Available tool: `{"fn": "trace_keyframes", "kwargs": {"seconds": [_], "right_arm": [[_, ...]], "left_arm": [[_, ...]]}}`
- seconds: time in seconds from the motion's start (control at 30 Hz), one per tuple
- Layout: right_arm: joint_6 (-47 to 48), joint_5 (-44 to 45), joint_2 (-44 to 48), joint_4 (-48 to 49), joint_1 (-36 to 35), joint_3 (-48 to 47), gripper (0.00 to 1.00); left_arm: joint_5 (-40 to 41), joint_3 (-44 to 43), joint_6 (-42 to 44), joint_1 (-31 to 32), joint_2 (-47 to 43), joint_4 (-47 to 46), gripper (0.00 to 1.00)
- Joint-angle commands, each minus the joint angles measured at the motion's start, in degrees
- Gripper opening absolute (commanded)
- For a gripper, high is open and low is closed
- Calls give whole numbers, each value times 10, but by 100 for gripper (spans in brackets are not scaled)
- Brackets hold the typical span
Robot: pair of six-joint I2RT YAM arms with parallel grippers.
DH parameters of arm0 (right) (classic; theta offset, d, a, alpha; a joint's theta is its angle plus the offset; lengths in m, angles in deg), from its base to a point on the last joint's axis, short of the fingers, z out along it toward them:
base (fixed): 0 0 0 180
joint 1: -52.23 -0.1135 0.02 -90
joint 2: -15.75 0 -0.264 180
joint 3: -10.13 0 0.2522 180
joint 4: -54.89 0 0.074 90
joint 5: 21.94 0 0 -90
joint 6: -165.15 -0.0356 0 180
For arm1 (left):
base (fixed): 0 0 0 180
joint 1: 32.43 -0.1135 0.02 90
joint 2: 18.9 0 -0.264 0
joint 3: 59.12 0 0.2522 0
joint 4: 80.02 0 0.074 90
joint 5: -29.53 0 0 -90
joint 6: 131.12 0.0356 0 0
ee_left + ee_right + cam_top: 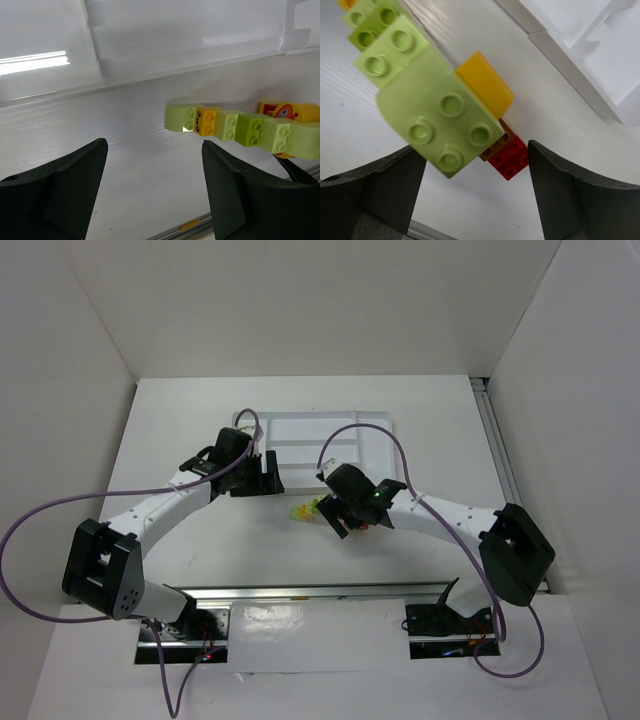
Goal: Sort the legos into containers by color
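Small bricks' row joins the large lime green brick, so I need to grip the large brick's middle (431, 99) with my right gripper and twist it free.
The legos lie in one joined row on the table in front of the tray: lime green bricks (250, 130) with a yellow-orange one (207, 121) among them, seen from above as a small cluster (305, 510). In the right wrist view a large lime green brick (440, 117) fills the middle, with a yellow brick (485, 82), a brownish one (501, 141) and a red one (512, 159) beside it. My right gripper (475, 185) is open, its fingers on either side of this end of the row. My left gripper (152, 167) is open over bare table, left of the row. The white tray (300, 428) lies behind.
The tray's near rim (125, 82) runs just beyond the left gripper, and its corner (570, 45) shows at the upper right of the right wrist view. A metal rail (320, 592) crosses the table's near edge. White walls enclose the table on three sides.
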Motion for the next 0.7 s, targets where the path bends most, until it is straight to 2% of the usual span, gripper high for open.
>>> {"fn": "trace_keyframes", "kwargs": {"seconds": [0.0, 0.17, 0.37, 0.53, 0.67], "right_arm": [[-2, 11, 36, -17, -19, -37, 87], [-2, 33, 54, -36, -26, -56, 95], [25, 13, 69, -30, -26, -70, 95], [60, -9, 33, -18, -26, -93, 100], [80, -26, -2, -12, -14, -108, 100]], "left_arm": [[1, 3, 10, 5, -15, -15, 87], [-5, -2, 10, 5, -15, -15, 87], [-10, -7, 16, 11, -15, -15, 87], [-16, -7, 16, 11, -15, -15, 87], [-21, -7, 16, 16, -15, -15, 87]]}}
